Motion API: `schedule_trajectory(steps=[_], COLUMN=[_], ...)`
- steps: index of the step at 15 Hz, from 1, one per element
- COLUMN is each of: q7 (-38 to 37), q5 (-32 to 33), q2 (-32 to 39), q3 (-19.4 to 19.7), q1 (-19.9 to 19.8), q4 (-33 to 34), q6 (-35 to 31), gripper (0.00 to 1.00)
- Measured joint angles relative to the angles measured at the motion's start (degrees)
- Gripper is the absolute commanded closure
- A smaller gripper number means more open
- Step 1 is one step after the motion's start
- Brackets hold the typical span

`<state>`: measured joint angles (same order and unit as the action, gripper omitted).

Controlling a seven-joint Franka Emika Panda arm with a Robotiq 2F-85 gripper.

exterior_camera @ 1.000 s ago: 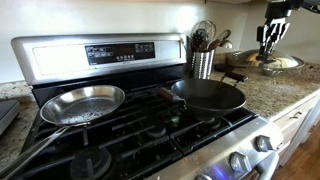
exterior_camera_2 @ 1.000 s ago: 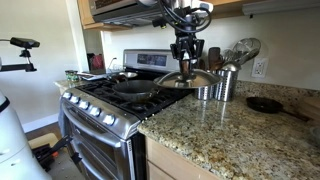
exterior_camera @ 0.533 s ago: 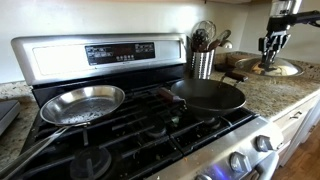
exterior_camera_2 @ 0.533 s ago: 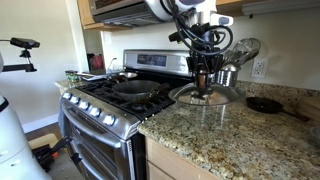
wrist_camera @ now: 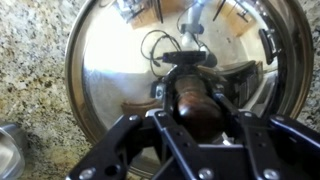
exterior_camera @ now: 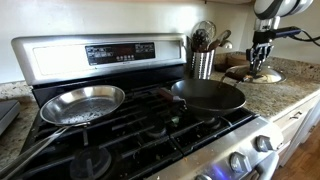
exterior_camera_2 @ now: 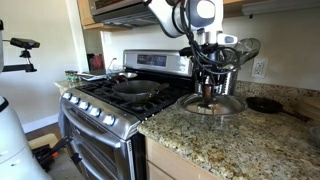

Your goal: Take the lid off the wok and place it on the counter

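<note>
The robot's gripper should release the lid on the granite counter [exterior_camera: 263,97] close beside the black wok.
The lid [exterior_camera_2: 228,105] is a shiny domed disc with a brown knob [wrist_camera: 195,102]. It is held low above the granite counter [exterior_camera_2: 215,140], next to the stove. It also shows in an exterior view [exterior_camera: 270,76]. My gripper [exterior_camera_2: 208,92] points straight down over the lid's middle, with its fingers [wrist_camera: 196,112] closed on either side of the knob. It also shows in an exterior view [exterior_camera: 259,64]. The black wok [exterior_camera: 208,94] stands uncovered on a stove burner, apart from the lid, and also shows in an exterior view [exterior_camera_2: 133,88].
A silver frying pan [exterior_camera: 83,102] sits on another burner. A metal utensil holder [exterior_camera_2: 227,82] stands just behind the lid by the wall. A small dark pan [exterior_camera_2: 265,104] lies on the counter beyond the lid. The counter's front edge is near.
My gripper carried the lid from beside the stove out over the counter and is still lowering it toward the granite. The wok and frying pan have not moved.
</note>
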<state>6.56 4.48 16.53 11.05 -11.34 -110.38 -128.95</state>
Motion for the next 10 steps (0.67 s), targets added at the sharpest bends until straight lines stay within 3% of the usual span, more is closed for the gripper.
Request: schedule_trajectory(steps=[10], q7=[2.33], q5=[0.97], q2=[2.46], q3=[-2.82], q1=[0.53], q4=[-1.73], q6=[-0.66], gripper=[0.81])
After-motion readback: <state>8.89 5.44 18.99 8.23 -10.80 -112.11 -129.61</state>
